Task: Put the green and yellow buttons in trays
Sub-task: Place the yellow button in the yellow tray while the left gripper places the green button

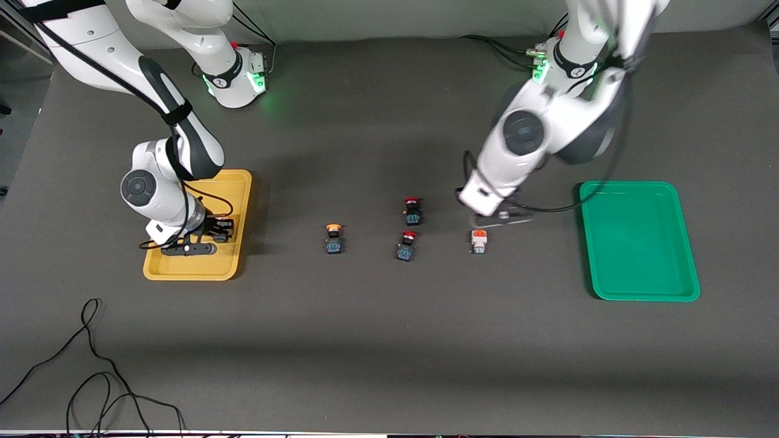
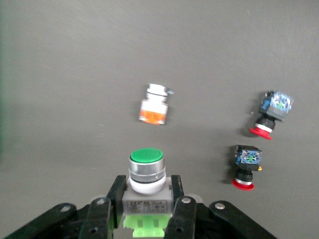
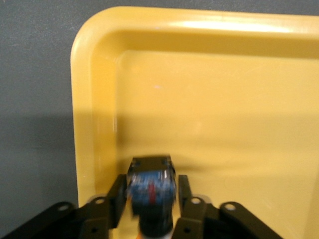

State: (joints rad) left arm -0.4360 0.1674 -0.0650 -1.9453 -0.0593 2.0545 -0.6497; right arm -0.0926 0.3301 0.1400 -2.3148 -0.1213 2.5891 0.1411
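Note:
Next, I release the green-capped button with my left gripper inside the green tray (image 1: pixel 611 238), near the tray's rim facing the orange button.
My left gripper (image 1: pixel 494 219) (image 2: pixel 148 185) is shut on a white-grey button with a green cap (image 2: pixel 146 164) and holds it above the table, close to a second white-grey button with an orange part (image 1: pixel 479 241) (image 2: pixel 155 110) that lies on the mat. My right gripper (image 1: pixel 219 234) (image 3: pixel 152 185) is low in the yellow tray (image 1: pixel 182 267) (image 3: pixel 224 99). A black-blue button (image 3: pixel 152 191), blurred, sits between its open fingers with slight gaps. A yellow-orange capped button (image 1: pixel 333 238) stands mid-table. The green tray (image 1: pixel 639 243) is at the left arm's end.
Two red-capped black-blue switches (image 1: pixel 412 210) (image 1: pixel 406 246) stand between the yellow-capped button and the white-grey one; they also show in the left wrist view (image 2: pixel 271 112) (image 2: pixel 246 167). Loose black cables (image 1: pixel 91 365) lie near the front edge at the right arm's end.

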